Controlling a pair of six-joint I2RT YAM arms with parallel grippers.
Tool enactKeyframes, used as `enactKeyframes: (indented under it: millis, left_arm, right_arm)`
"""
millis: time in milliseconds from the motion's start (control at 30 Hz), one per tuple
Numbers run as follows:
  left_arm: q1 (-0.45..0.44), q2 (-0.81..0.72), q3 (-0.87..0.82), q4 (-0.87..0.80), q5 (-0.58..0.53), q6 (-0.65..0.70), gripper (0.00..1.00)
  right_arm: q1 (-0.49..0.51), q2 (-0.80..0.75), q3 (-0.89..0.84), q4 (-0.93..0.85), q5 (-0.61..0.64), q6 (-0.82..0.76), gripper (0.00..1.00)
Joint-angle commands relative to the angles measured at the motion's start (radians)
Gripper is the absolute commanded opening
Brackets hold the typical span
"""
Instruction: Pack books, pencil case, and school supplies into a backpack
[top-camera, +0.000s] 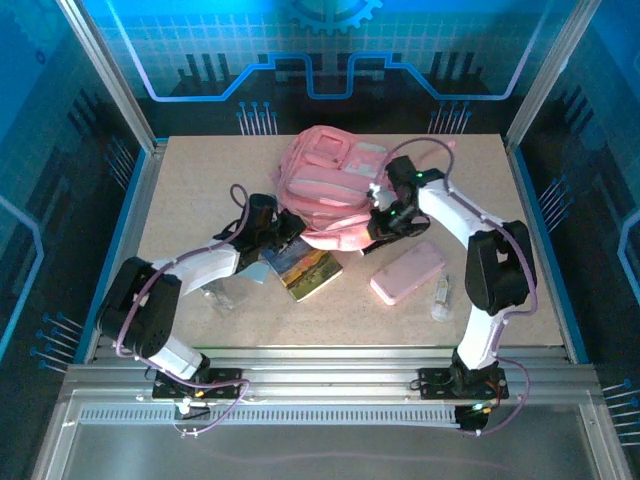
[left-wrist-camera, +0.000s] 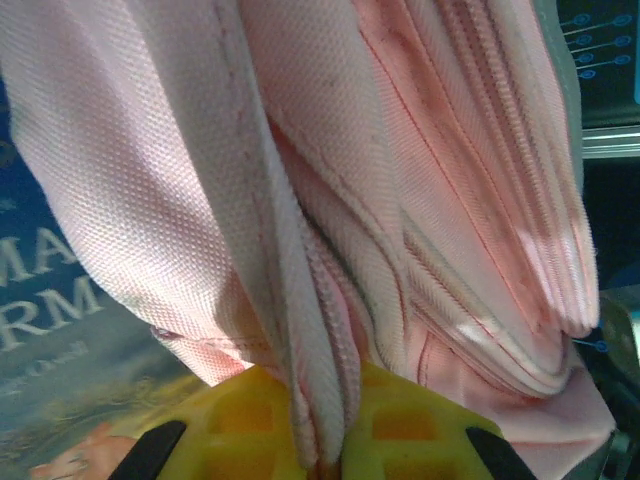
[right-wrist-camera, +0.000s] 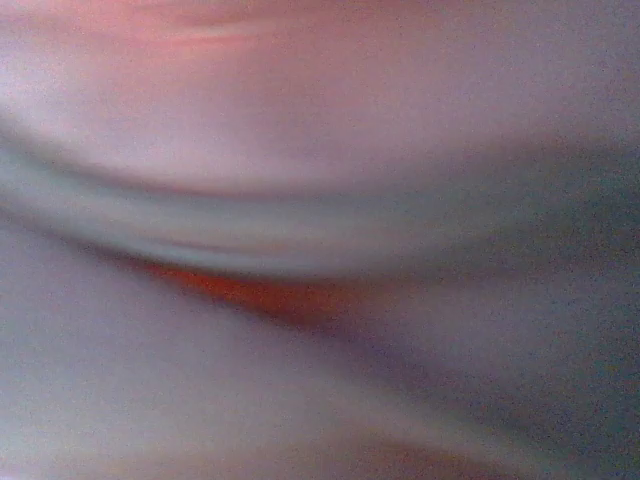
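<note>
Next, my left gripper lets go of the backpack's fold and grabs the backpack's side (top-camera: 282, 184) to straighten it first, because the backpack sits slanted with its near edge over the blue book.
The pink backpack (top-camera: 330, 180) lies mid-table. At its near left edge my left gripper (top-camera: 284, 233) is shut. In the left wrist view the yellow fingers (left-wrist-camera: 235, 430) of the left gripper (left-wrist-camera: 335, 445) pinch a fold of the backpack's fabric (left-wrist-camera: 300, 250). My right gripper (top-camera: 386, 222) is shut on the backpack's near right edge; blurred pink-grey fabric (right-wrist-camera: 320, 200) presses against its camera. A blue-covered book (top-camera: 308, 270) (left-wrist-camera: 50, 330) with a landscape photo lies just in front of the backpack. The pale-pink pencil case (top-camera: 407, 272) lies to its right, with a clear oblong supply (top-camera: 441, 297) beside it.
A small clear item (top-camera: 221, 296) lies beside the left arm near the front edge. Metal rails (top-camera: 130, 215) frame the table's sides and front. The tabletop (top-camera: 200, 180) is bare at the far left and far right.
</note>
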Motion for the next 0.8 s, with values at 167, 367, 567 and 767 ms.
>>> enactKeyframes:
  millis: [167, 367, 567, 767]
  left_arm:
    - [0.102, -0.114, 0.054, -0.176, 0.008, 0.219, 0.0]
    - [0.161, -0.095, 0.117, -0.28, 0.006, 0.289, 0.0]
    - [0.173, -0.125, 0.098, -0.303, -0.033, 0.122, 0.99]
    - [0.138, -0.315, -0.043, -0.298, -0.111, -0.116, 0.99]
  right_arm:
    - [-0.048, 0.033, 0.116, -0.086, 0.164, -0.07, 0.0]
    - [-0.016, 0.098, 0.177, -0.054, -0.003, -0.089, 0.0]
    - [0.108, 0.087, 0.091, 0.203, -0.212, 0.109, 0.0]
    - [0.182, 0.133, 0.089, 0.46, -0.266, 0.368, 0.0]
